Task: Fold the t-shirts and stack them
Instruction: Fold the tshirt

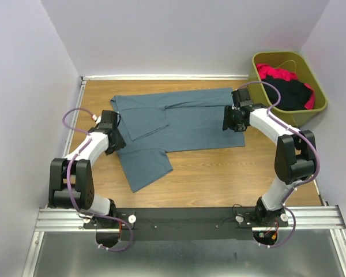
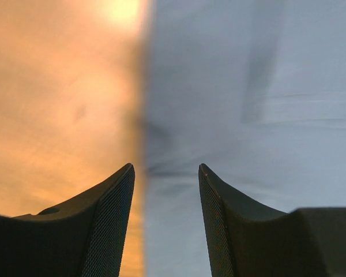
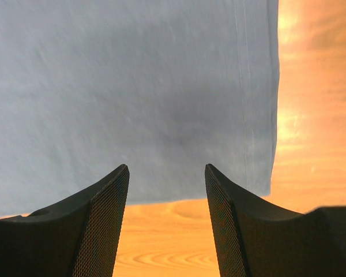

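Note:
The slate-blue t-shirt will be gripped by my right gripper, which will close on the hem's front corner (image 1: 243, 145) (image 3: 266, 191), at the t-shirt's end toward the olive-green bin.
A slate-blue t-shirt (image 1: 184, 124) lies spread on the wooden table, its upper part folded over, one flap hanging toward the front left. My left gripper (image 1: 116, 138) is open and low over the shirt's left edge (image 2: 230, 92); cloth shows between its fingers. My right gripper (image 1: 228, 121) is open and well above the shirt's right end, near its hem corner (image 3: 161, 104). Black (image 1: 291, 92) and red-pink (image 1: 277, 73) shirts lie in the olive-green bin.
The olive-green bin (image 1: 259, 63) stands at the back right corner, beside the right arm. Walls close the table at the back and both sides. Bare wood (image 1: 230, 173) lies in front of the shirt.

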You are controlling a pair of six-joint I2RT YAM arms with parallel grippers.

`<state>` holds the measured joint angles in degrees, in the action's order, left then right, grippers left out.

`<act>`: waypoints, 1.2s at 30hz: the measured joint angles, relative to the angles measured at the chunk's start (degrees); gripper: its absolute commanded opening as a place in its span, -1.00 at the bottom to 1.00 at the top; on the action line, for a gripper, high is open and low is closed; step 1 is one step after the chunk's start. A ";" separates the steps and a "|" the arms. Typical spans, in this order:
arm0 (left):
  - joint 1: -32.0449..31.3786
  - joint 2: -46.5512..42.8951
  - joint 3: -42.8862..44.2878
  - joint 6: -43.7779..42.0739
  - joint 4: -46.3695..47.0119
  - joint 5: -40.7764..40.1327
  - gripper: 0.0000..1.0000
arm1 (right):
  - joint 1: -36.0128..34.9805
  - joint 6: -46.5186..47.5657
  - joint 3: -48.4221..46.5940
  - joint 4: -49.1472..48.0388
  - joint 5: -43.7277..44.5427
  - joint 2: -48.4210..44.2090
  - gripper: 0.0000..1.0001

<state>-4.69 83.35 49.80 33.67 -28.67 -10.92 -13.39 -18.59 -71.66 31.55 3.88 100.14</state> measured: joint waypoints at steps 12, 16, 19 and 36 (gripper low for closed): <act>3.34 -2.32 -6.91 0.96 3.08 0.50 0.11 | 0.00 -1.29 4.35 0.31 -0.26 -2.27 0.25; 3.34 -1.77 -8.31 0.96 4.11 0.52 0.07 | 0.00 -1.51 5.51 0.28 -0.13 -3.34 0.25; 3.34 -1.68 -8.74 0.92 5.33 0.52 0.04 | 0.00 -1.79 6.56 0.31 0.28 -4.24 0.25; 3.34 -0.83 -9.07 -0.24 9.35 1.79 -1.00 | 0.00 -4.46 10.05 0.33 6.21 -5.55 0.24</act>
<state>-1.34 82.52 40.73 33.43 -19.31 -9.13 -13.39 -23.05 -61.60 31.88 10.09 94.59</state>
